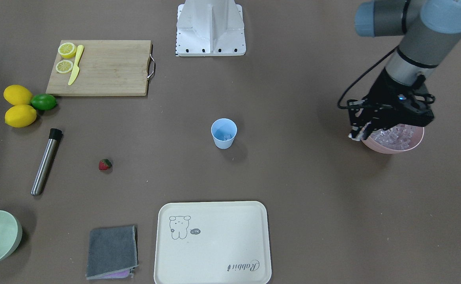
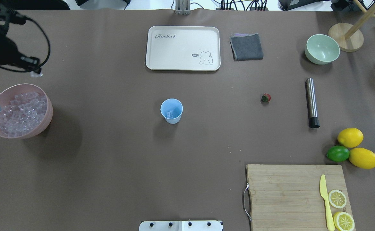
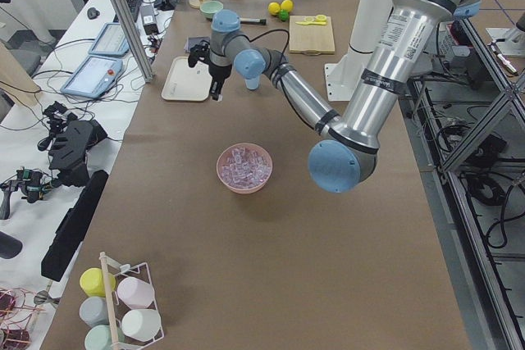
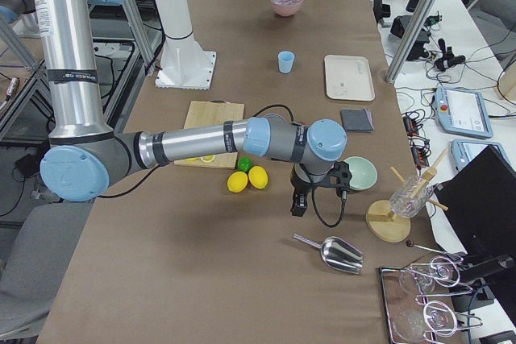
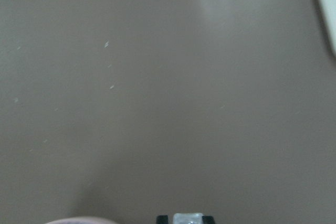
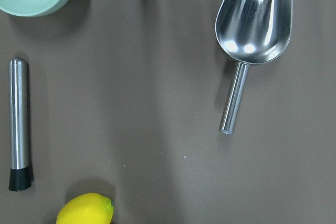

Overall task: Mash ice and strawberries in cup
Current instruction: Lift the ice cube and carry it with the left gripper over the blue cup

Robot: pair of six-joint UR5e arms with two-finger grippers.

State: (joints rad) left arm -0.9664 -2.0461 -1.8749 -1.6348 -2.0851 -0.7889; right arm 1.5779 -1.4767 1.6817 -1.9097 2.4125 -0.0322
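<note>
Next, I drop my left gripper's ice cube, now just past the pink bowl's side nearest the cup, inside the light-blue cup [image 1: 224,132], joining the other one.
The light-blue cup [image 1: 224,136] [image 2: 171,111] stands upright at the table's middle with one ice cube [image 2: 169,114] inside. Many ice cubes [image 2: 22,109] fill a pink bowl [image 2: 44,123] [image 1: 388,149]. My left gripper [image 2: 36,73] [image 1: 355,136] hovers above the bowl's far rim, shut on an ice cube [image 5: 188,219]. The strawberry [image 1: 105,165] [image 2: 266,98] lies alone on the table, far from both grippers. My right gripper [image 4: 297,209] shows only in the exterior right view, above the table near the lemons; I cannot tell if it is open or shut.
A steel muddler [image 2: 311,102] [image 6: 19,121] lies beyond the strawberry. Two lemons [image 2: 351,137] and a lime [image 2: 337,153] sit beside a cutting board [image 2: 283,192] with knife and lemon slices. A tray [image 2: 181,48], grey cloth [image 2: 246,46], green bowl [image 2: 322,48] and metal scoop [image 6: 252,24] stand around.
</note>
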